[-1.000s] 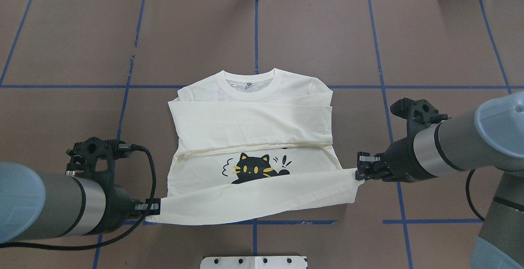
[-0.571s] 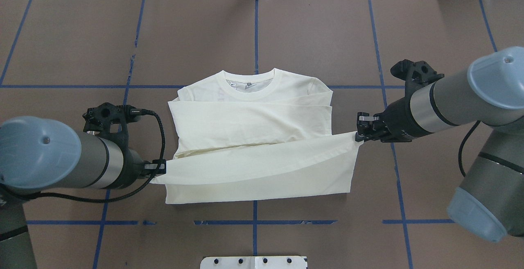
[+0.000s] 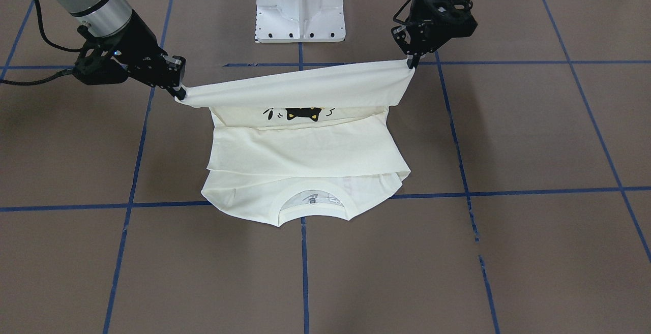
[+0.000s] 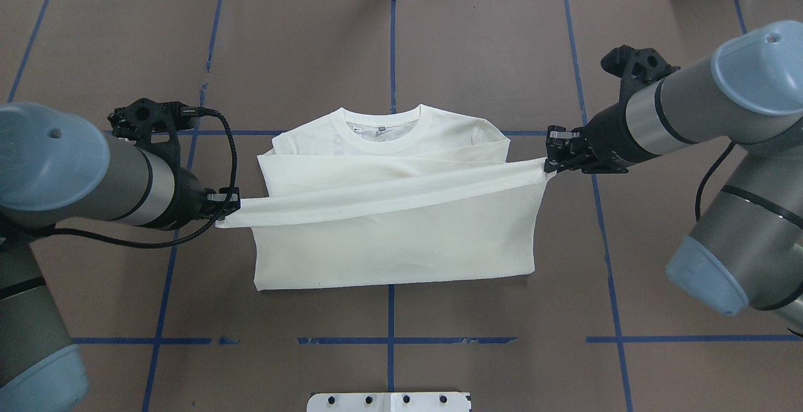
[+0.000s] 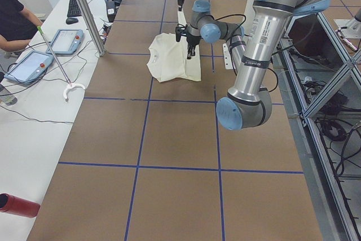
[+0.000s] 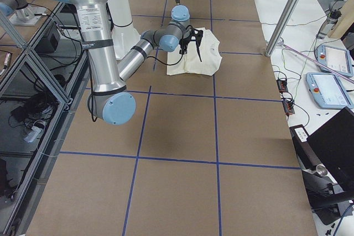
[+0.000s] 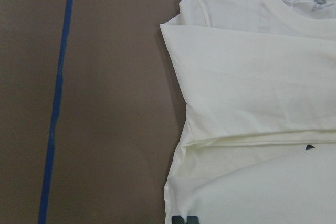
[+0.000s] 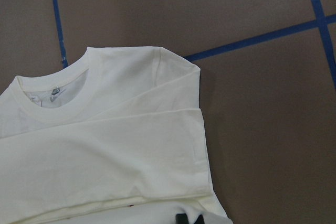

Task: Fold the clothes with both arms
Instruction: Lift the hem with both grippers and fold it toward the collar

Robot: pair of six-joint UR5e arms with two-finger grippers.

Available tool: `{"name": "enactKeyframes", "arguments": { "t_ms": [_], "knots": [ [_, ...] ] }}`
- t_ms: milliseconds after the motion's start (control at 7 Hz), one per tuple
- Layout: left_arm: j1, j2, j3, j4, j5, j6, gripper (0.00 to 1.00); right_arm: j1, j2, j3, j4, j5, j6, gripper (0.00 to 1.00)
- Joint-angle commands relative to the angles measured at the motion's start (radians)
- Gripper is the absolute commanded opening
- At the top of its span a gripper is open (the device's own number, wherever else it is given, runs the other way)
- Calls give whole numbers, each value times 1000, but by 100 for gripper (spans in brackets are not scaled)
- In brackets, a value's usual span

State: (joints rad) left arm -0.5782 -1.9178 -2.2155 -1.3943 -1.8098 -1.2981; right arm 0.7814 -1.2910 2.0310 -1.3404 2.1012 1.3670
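Note:
I should let go of the cream shirt's hem corner with my left gripper at the folded sleeve's outer corner (image 3: 409, 179) (image 7: 165, 13), beside the shirt's shoulder.
The cream shirt (image 4: 395, 236) lies in the middle of the table with its collar (image 4: 382, 126) on the far side and its sleeves folded across the chest. My left gripper (image 4: 229, 202) is shut on the hem's left corner and my right gripper (image 4: 551, 155) is shut on the hem's right corner. The hem hangs stretched between them above the shirt's middle, plain cream back up. From across the table the left gripper (image 3: 411, 62) and right gripper (image 3: 178, 92) hold the raised flap, with the black cat print (image 3: 300, 114) showing beneath it. Both wrist views look down on the collar and folded sleeves.
The brown table (image 4: 502, 54) carries a grid of blue tape lines. The white pedestal base (image 4: 389, 401) stands at the near edge. Beside the table's far side, a side bench holds tablets (image 5: 65, 40), with a person (image 5: 14, 18) seated at it.
Both grippers have carried the hem up and away from the robot toward the collar. The bottom half now drapes over the cat print, hiding it from overhead.

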Motion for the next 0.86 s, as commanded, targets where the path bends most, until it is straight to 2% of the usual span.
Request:
{"name": "enactKeyframes", "arguments": {
  "t_ms": [0,286,571,714],
  "knots": [
    [-57,-78,136,-17,3,37,0,24,94,-122,1,-1,-5,0],
    [-118,-90,295,-183,3,43,0,39,140,-210,1,-1,-26,0],
    [-149,-133,522,-395,3,43,0,45,201,-321,1,-1,-37,0],
    [-149,-135,583,-454,3,42,0,45,209,-365,3,-3,-39,0]
  ]
}}
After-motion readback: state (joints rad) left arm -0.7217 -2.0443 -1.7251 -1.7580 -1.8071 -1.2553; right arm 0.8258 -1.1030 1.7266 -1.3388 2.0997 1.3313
